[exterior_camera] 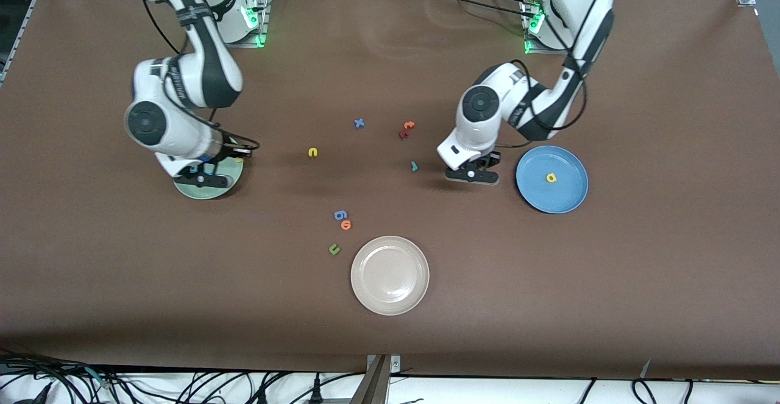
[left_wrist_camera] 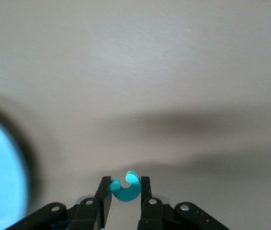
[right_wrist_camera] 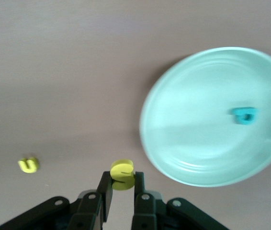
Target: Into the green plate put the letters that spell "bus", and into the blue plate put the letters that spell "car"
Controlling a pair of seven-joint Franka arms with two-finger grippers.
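My left gripper needs to let go of the teal c in the blue plate (exterior_camera: 529, 181) (left_wrist_camera: 0, 169), between the yellow a and the rim facing the teal r.
My left gripper (left_wrist_camera: 126, 192) is shut on the teal c (left_wrist_camera: 125, 189), low over the bare table (exterior_camera: 472, 171) beside the blue plate (exterior_camera: 567, 197). A yellow a (exterior_camera: 551, 177) lies in that plate. The thin teal r (exterior_camera: 414, 166) lies on the table near the left gripper. My right gripper (right_wrist_camera: 122, 186) is shut on the yellow s (right_wrist_camera: 122, 173), just off the rim of the green plate (right_wrist_camera: 193, 143) on the side toward the table's middle (exterior_camera: 237, 161). The teal b (right_wrist_camera: 244, 115) lies in the green plate (exterior_camera: 210, 192). The yellow u (exterior_camera: 312, 152) lies on the table.
A blue x (exterior_camera: 359, 123), an orange t (exterior_camera: 409, 125) and a dark red letter (exterior_camera: 403, 134) lie mid-table. A blue g-like letter (exterior_camera: 340, 214), an orange o (exterior_camera: 346, 225) and a dark green u (exterior_camera: 334, 248) lie beside the beige plate (exterior_camera: 390, 275).
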